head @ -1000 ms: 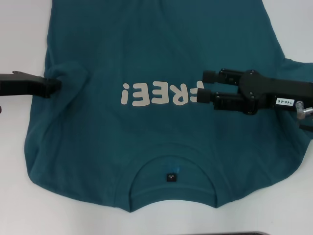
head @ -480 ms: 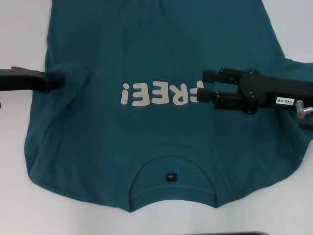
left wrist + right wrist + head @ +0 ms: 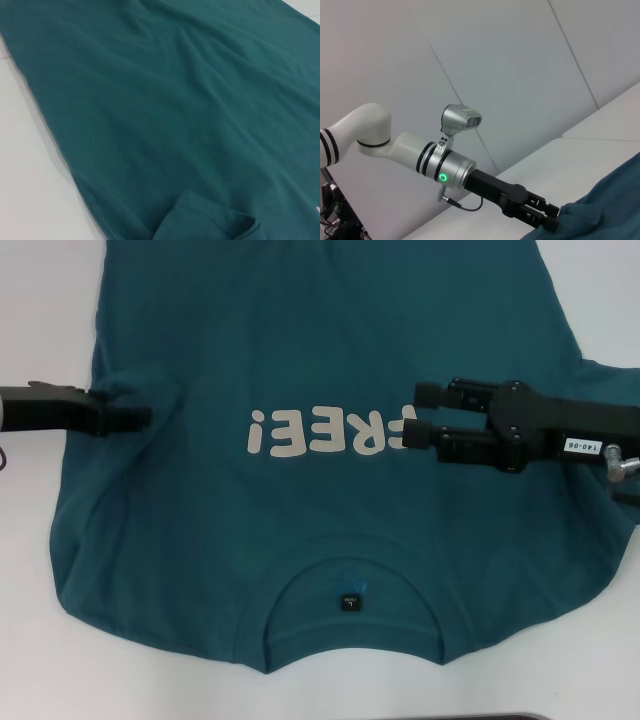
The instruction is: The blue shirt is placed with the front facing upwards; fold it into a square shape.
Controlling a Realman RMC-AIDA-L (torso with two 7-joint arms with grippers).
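The folded sleeve reaches only slightly toward the lettering; my left gripper needs to grab the sleeve [image 3: 108, 444] near the shirt's edge and pull it farther in.
The blue shirt [image 3: 320, 340] lies spread on the white table, its off-white "FREE!" lettering [image 3: 320, 432] facing up and its collar [image 3: 352, 570] with a black label [image 3: 348, 602] toward me. My left gripper [image 3: 145, 417] is partly open at a raised fold at the shirt's left edge. The right wrist view shows that gripper [image 3: 554, 222] at the cloth [image 3: 610, 205]. My right gripper [image 3: 410, 413] hovers open over the shirt's right half, beside the lettering's end. The blue shirt's fabric [image 3: 175, 115] with a folded-over corner fills most of the left wrist view.
Bare white table [image 3: 40, 660] shows left of the shirt and along the near edge. A dark strip [image 3: 500, 717] runs along the head view's bottom edge. Behind the left arm [image 3: 445, 170] stands a plain white wall.
My left gripper has slid to the right, opening at the fold of the shirt's left edge. The right arm has stayed put.
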